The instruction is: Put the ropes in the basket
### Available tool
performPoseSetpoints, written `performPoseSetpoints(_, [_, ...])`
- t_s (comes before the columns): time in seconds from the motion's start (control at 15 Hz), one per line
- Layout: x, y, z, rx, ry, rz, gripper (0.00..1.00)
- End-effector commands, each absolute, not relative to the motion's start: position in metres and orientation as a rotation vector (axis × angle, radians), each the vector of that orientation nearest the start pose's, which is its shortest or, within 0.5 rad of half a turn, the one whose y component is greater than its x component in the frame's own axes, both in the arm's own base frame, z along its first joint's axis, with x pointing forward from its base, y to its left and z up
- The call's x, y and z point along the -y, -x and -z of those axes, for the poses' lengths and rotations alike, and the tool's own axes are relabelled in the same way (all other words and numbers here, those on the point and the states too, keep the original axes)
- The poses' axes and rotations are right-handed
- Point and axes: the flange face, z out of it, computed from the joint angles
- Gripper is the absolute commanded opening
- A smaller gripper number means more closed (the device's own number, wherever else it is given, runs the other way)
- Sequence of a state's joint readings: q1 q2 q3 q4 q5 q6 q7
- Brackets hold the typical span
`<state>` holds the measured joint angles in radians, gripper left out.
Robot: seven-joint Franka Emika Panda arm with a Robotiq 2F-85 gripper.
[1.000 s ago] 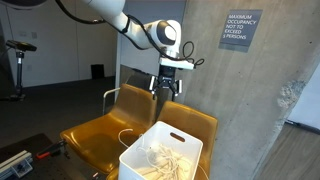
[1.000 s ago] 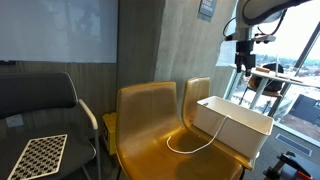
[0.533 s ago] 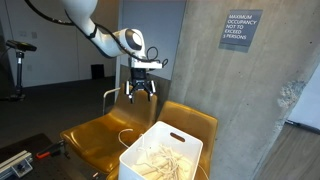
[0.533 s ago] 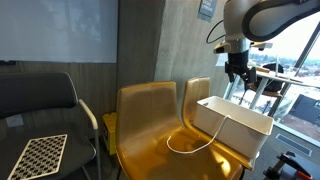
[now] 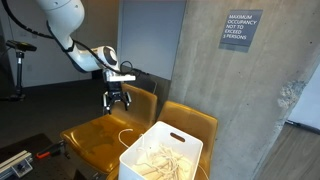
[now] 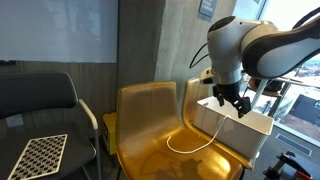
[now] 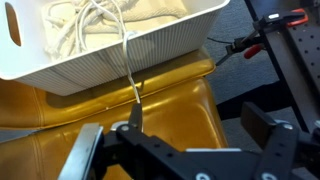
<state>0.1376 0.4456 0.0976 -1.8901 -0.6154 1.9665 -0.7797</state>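
Note:
My gripper is to grab the hanging piece of rope next by its lower part (image 5: 120, 136) (image 7: 140, 118), which lies on the yellow seat outside the white basket.
The basket (image 5: 178, 140) is a white plastic bin standing on a yellow chair seat; it also shows in the other exterior view (image 6: 250, 125) and the wrist view (image 7: 150, 50). The cream ropes (image 5: 160, 163) lie bunched inside it (image 7: 85, 25). One strand hangs over the basket wall (image 7: 132, 80) and loops onto the neighbouring seat (image 6: 188, 146) (image 5: 124, 134). My gripper (image 5: 116, 98) (image 6: 232, 103) is open and empty (image 7: 200, 125). It hovers above the yellow seat beside the basket, near the hanging strand.
Two joined yellow chairs (image 5: 95, 135) (image 6: 150, 110) stand against a concrete pillar (image 5: 250, 90). A black chair holding a checkerboard (image 6: 35, 155) stands further along. A red-handled clamp (image 7: 250, 45) and black frame lie beyond the seat edge.
My arm has swung from above the basket's back rim sideways and down, over the neighbouring chair. The ropes and basket have not moved.

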Motion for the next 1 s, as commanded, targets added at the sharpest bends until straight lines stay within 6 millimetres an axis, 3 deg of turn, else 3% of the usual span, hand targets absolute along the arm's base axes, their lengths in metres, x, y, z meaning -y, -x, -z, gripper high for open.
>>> performPoseSetpoints(0.0, [-0.12,-0.611,-0.235,2.174,2.608,-0.771,1.0])
performPoseSetpoints(0.47, [-0.124,-0.656,-0.181,2.126,2.572,-0.723,1.0])
performPoseSetpoints(0.93, [-0.122,-0.648,-0.098,2.141,2.515,-0.752,1.0])
